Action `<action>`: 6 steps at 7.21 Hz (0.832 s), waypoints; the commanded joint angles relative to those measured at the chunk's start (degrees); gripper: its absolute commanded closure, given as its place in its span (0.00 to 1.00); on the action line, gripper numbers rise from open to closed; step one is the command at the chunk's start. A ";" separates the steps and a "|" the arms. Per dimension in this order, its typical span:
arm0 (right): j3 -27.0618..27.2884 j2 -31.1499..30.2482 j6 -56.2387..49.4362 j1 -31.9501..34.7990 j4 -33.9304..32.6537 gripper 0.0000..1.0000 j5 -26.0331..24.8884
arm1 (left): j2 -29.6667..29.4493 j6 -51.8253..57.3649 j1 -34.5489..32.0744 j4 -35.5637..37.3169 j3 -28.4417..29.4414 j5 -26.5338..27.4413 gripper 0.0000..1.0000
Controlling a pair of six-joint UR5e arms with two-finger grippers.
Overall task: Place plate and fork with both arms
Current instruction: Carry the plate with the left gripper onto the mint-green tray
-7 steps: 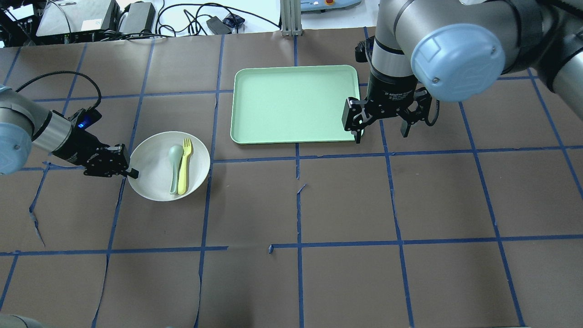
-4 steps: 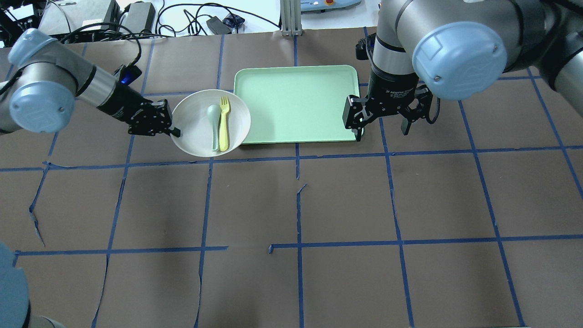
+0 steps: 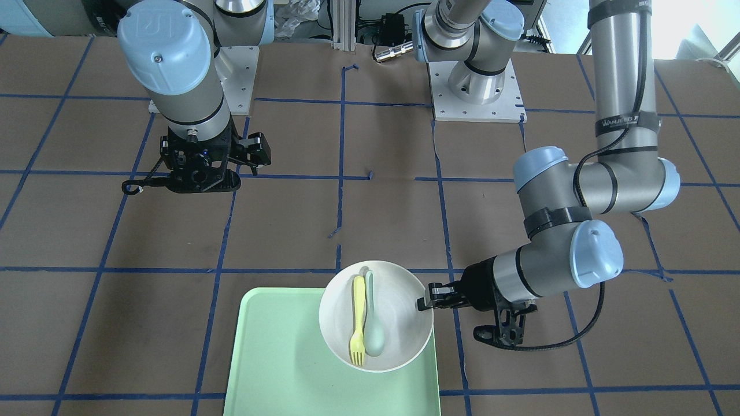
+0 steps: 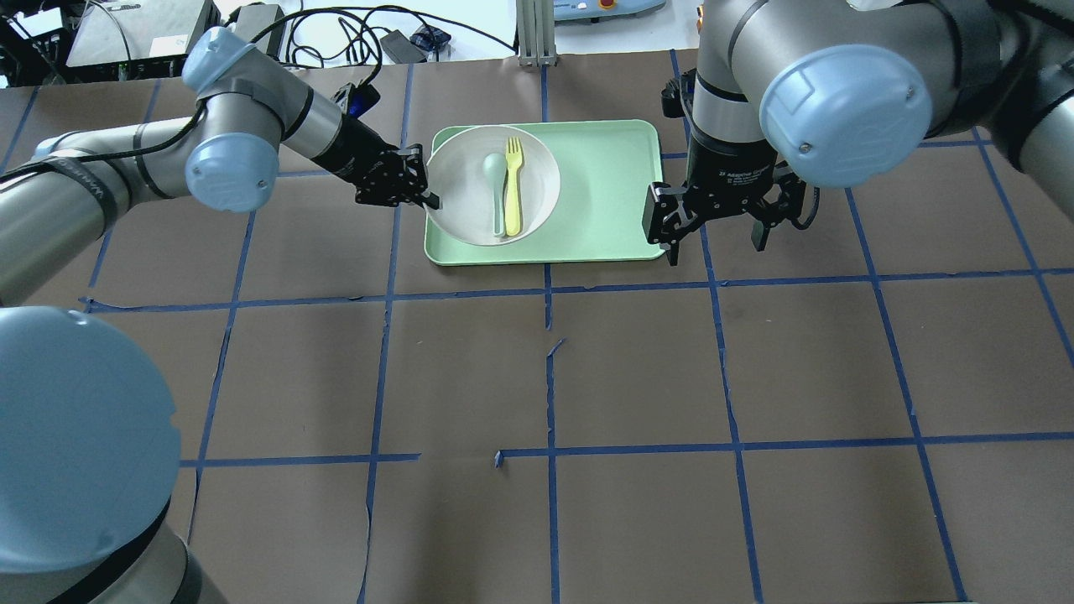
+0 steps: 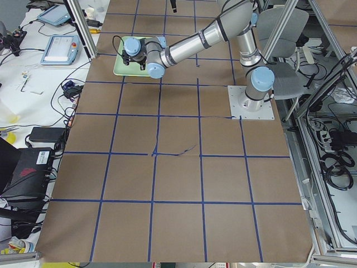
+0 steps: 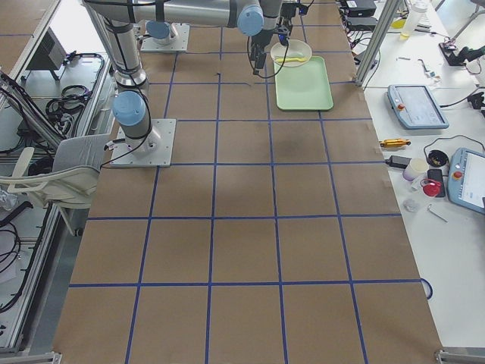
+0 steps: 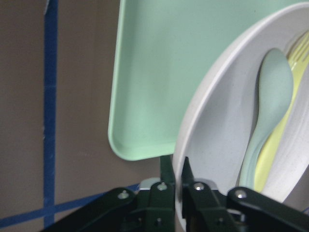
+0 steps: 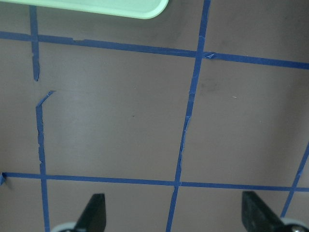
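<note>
My left gripper needs to let go of the plate midway across the mint-green tray point(image 3: 329, 346), close to the edge nearest my arm bases.
The round off-white plate point(image 4: 460, 180) is over the left end of the mint-green tray point(image 4: 604, 193), seemingly a little above it. The pale-yellow fork point(image 4: 513, 186) lies in the plate beside a grey-green spoon point(image 4: 497, 189). My left gripper point(image 4: 424, 198) is shut on the plate's left rim. The left wrist view shows its fingers point(image 7: 186, 186) pinching the rim point(image 7: 203, 121), with the fork point(image 7: 294, 82) and spoon point(image 7: 270, 116) inside. My right gripper point(image 4: 713, 243) hangs open and empty just off the tray's right edge. The front-facing view shows the plate point(image 3: 399, 312) and fork point(image 3: 358, 323).
The table is brown paper with blue tape lines point(image 4: 550, 369). The right wrist view shows bare paper under the open fingers point(image 8: 94, 212) and the tray's corner point(image 8: 145, 9). Cables and boxes point(image 4: 143, 33) lie beyond the far edge.
My left arm has carried the plate with the fork and spoon from the table left of the tray up and across onto the tray's left end. The right gripper has barely moved.
</note>
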 commanded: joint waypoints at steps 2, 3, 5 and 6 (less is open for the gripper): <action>0.11 0.00 0.00 0.02 -0.08 0.00 0.03 | -7.78 -1.41 -4.03 1.66 7.75 0.20 1.00; 0.11 0.00 0.00 0.02 -0.26 0.00 0.12 | -9.01 -1.41 -4.99 4.11 7.85 0.38 1.00; 0.11 0.09 0.00 0.02 -0.09 0.00 0.29 | -10.69 -0.54 -5.53 5.18 7.76 0.38 1.00; 0.11 0.09 -0.09 0.02 -0.17 0.00 0.38 | -10.87 1.12 -5.62 5.19 7.59 0.55 1.00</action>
